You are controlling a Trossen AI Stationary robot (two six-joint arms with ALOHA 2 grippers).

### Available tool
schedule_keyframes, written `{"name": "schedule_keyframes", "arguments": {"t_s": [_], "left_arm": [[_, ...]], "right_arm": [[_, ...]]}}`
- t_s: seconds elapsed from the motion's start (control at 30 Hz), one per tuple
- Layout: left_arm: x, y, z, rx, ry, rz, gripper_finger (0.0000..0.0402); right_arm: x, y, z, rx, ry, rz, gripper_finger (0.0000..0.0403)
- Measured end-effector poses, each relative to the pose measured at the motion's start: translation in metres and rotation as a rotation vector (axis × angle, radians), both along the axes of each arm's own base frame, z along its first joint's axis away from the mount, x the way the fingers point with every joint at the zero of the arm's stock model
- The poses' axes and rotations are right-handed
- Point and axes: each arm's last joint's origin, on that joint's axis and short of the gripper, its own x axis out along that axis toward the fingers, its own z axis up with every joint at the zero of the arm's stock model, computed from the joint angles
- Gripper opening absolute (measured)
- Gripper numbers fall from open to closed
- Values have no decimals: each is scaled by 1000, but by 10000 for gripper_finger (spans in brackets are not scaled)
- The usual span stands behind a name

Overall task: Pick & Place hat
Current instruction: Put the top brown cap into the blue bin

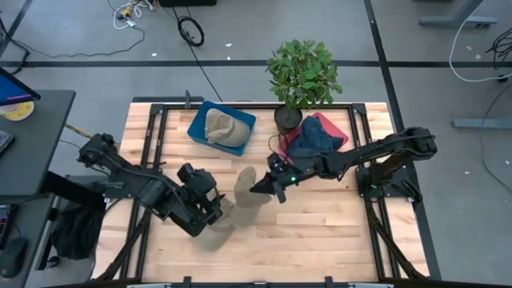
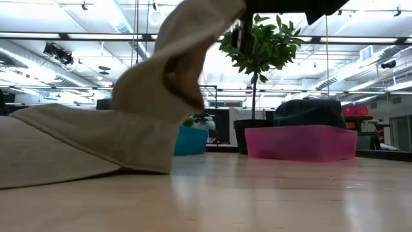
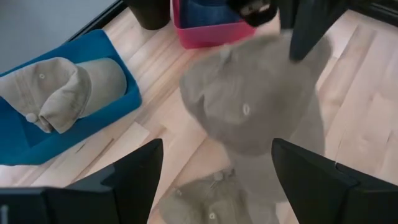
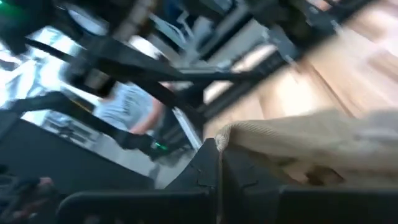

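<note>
Next, my left gripper goes to the small button (image 1: 248, 170) (image 3: 225, 55) on top of the beige hat hanging from my right gripper and closes there.
A beige hat (image 1: 246, 189) hangs from my right gripper (image 1: 266, 189) over the middle of the table. It shows raised in the low view (image 2: 183, 58) and in the left wrist view (image 3: 249, 109). A second beige hat (image 1: 221, 221) lies flat on the wood below and to the left (image 2: 58, 151). My left gripper (image 3: 217, 152) is open and hovers above this second hat (image 3: 202, 199), close to the raised one, touching nothing. A blue bin (image 1: 199, 122) at the far side holds more beige hats (image 3: 59, 93). My right gripper is shut on an edge of the beige hat (image 4: 249, 134), pinched between the two fingers (image 4: 208, 162), which come from the table's right side and slant down. The hat droops below the fingers toward the second hat. Whether its lower end (image 2: 151, 122) is lifted clear, I cannot tell.
A pink bin (image 1: 340, 132) with dark blue hats (image 1: 310, 138) sits at the far right, beside a potted plant (image 1: 302, 74). Black frame rails run along the table's left and right sides. Bare wood lies toward the near edge (image 1: 320, 236).
</note>
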Motion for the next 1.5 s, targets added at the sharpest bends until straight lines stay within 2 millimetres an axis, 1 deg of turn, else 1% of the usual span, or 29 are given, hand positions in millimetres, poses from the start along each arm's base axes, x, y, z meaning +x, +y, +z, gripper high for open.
{"name": "schedule_keyframes", "arguments": {"t_s": [0.13, 0.3, 0.47, 0.63, 0.77, 0.87, 1.0, 1.07, 1.13, 1.2, 1.3, 1.47, 1.5], "left_arm": [[1, 2, 0, -1, 1, 9, 303], [3, 5, 0, 19, 11, 2, 303], [7, 8, 2, 68, -19, 2, 303], [23, 8, 9, 119, -45, -148, 303], [40, 12, 16, 85, -76, -335, 303], [52, 18, 22, 53, -127, -449, 303], [63, 28, 29, 123, -176, -521, 303], [67, 35, 30, 92, -191, -578, 303], [70, 41, 30, 20, -193, -644, 303], [75, 46, 27, -37, -184, -694, 303], [79, 52, 24, -104, -173, -761, 303], [87, 57, 24, -219, -222, -866, 303], [89, 56, 26, -229, -253, -887, 303]], "right_arm": [[-3, 0, 9, -10, -61, 106, 0], [-6, 4, 11, 27, -57, 265, 0], [-9, 10, 11, 77, -32, 382, 0], [-14, 23, 14, 153, -19, 521, 0], [-19, 39, 18, 189, -16, 610, 0], [-23, 48, 19, 205, -6, 641, 0], [-26, 58, 19, 213, 3, 672, 0], [-27, 61, 19, 220, 10, 680, 0], [-28, 63, 20, 232, 20, 683, 0], [-27, 65, 25, 228, 4, 690, 0], [-24, 66, 40, 206, -42, 697, 0], [-19, 67, 62, 134, -56, 700, 0], [-19, 67, 65, 118, -42, 701, 0]]}}
